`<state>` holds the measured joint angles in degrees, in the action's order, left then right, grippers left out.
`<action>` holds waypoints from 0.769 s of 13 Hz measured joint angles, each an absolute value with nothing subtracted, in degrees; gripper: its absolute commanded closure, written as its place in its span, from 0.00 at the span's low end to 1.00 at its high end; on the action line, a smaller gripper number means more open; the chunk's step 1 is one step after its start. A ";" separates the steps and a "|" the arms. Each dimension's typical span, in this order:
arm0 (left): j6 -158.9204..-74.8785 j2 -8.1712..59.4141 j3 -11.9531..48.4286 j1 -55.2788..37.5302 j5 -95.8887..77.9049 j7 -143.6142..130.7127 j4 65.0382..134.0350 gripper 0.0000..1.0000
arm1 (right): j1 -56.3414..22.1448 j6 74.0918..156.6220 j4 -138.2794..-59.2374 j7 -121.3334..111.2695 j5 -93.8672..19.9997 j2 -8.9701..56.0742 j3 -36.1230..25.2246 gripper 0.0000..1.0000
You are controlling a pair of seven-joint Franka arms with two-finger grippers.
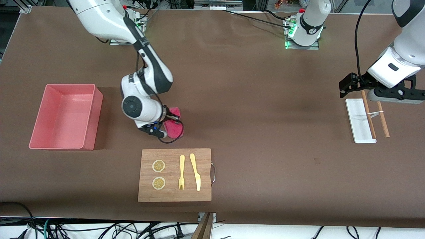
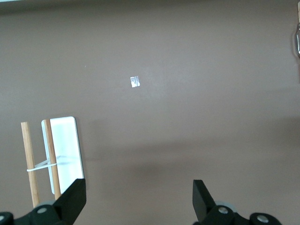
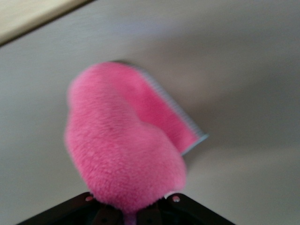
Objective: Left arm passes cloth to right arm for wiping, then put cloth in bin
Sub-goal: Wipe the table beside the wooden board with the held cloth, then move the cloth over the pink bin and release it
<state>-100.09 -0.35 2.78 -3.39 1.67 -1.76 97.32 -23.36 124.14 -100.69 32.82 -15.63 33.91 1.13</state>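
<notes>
Next, my right gripper should lift the cloth, carry it over the salmon-pink bin (image 1: 81,117) and release it from above. The cloth is now low over the brown table.
The cloth (image 1: 174,128) is magenta-pink and bunched, with a grey edge showing in the right wrist view (image 3: 122,150). My right gripper (image 1: 167,123) is shut on the cloth's top and holds it low over the brown table, just farther from the front camera than the cutting board. I cannot tell whether the cloth touches the table. In the right wrist view the cloth covers at most the tips of my right gripper (image 3: 136,212). The salmon-pink bin (image 1: 94,113) stands empty toward the right arm's end. My left gripper (image 1: 346,89) is open and empty, waiting above the white tray; it also shows in the left wrist view (image 2: 138,190).
A wooden cutting board (image 1: 176,194) holds two lemon slices (image 1: 158,166), a yellow fork (image 1: 181,172) and a yellow knife (image 1: 196,172). A flat white tray (image 1: 360,121) with tied wooden chopsticks (image 1: 382,119) lies toward the left arm's end; both show in the left wrist view (image 2: 65,150).
</notes>
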 measured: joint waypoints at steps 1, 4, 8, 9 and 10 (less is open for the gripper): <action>-99.94 -1.10 2.70 -3.40 1.67 -1.76 98.06 0.00 | -21.58 124.35 -102.41 29.16 -15.61 33.52 0.95 1.00; -99.32 -1.62 2.36 -3.39 1.67 -1.75 98.51 0.00 | -16.13 124.68 -107.19 16.31 -15.31 30.96 -0.86 1.00; -98.93 -1.63 2.36 -3.43 1.67 -1.74 98.56 0.00 | -9.41 124.91 -110.73 4.95 -8.25 27.23 -3.07 1.00; -98.93 -1.64 2.36 -3.46 1.67 -1.74 98.55 0.00 | -8.68 124.91 -111.24 1.52 -6.93 26.47 -4.10 1.00; -98.91 -1.64 2.36 -3.47 1.67 -1.74 98.55 0.00 | -8.18 124.71 -111.60 -1.97 -5.58 25.55 -5.42 1.00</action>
<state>-98.91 -1.64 2.36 -3.47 1.67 -1.74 98.55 -8.18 124.71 -111.60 -1.97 -5.58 25.55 -5.42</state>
